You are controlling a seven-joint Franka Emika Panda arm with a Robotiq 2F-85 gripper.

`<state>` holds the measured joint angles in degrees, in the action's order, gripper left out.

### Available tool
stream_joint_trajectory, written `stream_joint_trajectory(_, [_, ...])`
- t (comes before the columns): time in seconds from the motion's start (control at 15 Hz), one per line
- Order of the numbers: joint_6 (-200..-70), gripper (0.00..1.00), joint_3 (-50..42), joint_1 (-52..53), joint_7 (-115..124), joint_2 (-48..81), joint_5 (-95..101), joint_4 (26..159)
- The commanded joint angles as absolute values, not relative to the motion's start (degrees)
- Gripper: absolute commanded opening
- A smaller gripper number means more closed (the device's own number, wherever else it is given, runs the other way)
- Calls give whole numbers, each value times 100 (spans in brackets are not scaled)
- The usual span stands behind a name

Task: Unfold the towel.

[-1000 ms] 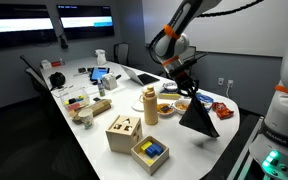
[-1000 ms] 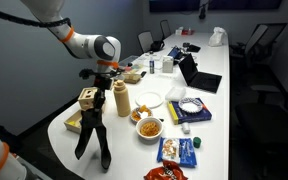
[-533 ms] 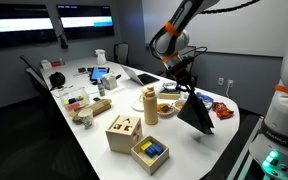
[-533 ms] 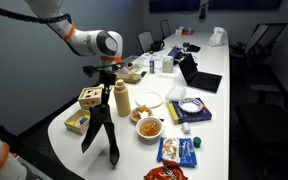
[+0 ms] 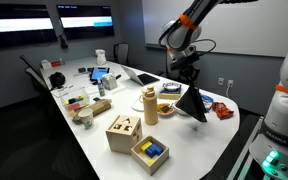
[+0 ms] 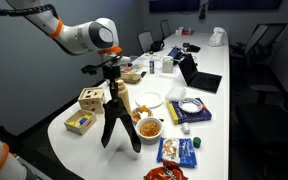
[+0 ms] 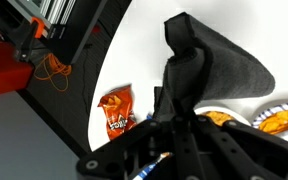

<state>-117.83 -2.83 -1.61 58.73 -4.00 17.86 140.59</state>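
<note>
My gripper is going to release the towel on the bare white table (image 5: 179,128) (image 7: 242,27), in the space between the tan bottle and the base of my arm.
The towel (image 5: 193,104) is dark grey to black and hangs in the air as a cone of cloth above the near end of the white table (image 5: 184,140). It also shows in an exterior view (image 6: 118,115) and in the wrist view (image 7: 216,60). My gripper (image 5: 191,80) is shut on the towel's top and holds it up; it shows in an exterior view (image 6: 111,72) too. In the wrist view the black fingers (image 7: 180,100) pinch the cloth. The towel's lower edge hangs just above the table, near the bowls.
Around the towel stand a tan bottle (image 5: 151,105), food bowls (image 6: 149,128), a white plate (image 6: 149,99), an orange chip bag (image 7: 115,113) and a blue snack bag (image 6: 177,150). Wooden boxes (image 5: 124,133) (image 5: 150,151) stand nearby. A laptop (image 6: 199,76) sits farther along the table.
My gripper has lifted the towel higher and carried it sideways along the table, towards the bowls. The cloth has swung with the move.
</note>
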Motion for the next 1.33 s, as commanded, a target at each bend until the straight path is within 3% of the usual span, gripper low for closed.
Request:
stream_joint_trajectory(0.0, [-12318, 1, -173, -326, 6498, -1693, 2335, 15038])
stream_joint_trajectory(0.4, [-13115, 1, 186, -725, 7128, -2768, 2788, 15648])
stream_joint_trajectory(0.87, [-16332, 1, -165, -472, 7264, -1847, 2508, 15783])
stream_joint_trajectory(1.07, [-17515, 1, -719, 213, 6667, -1242, 1734, 15801])
stream_joint_trajectory(1.27, [-17846, 1, -1329, 1606, 6017, -690, 215, 15810])
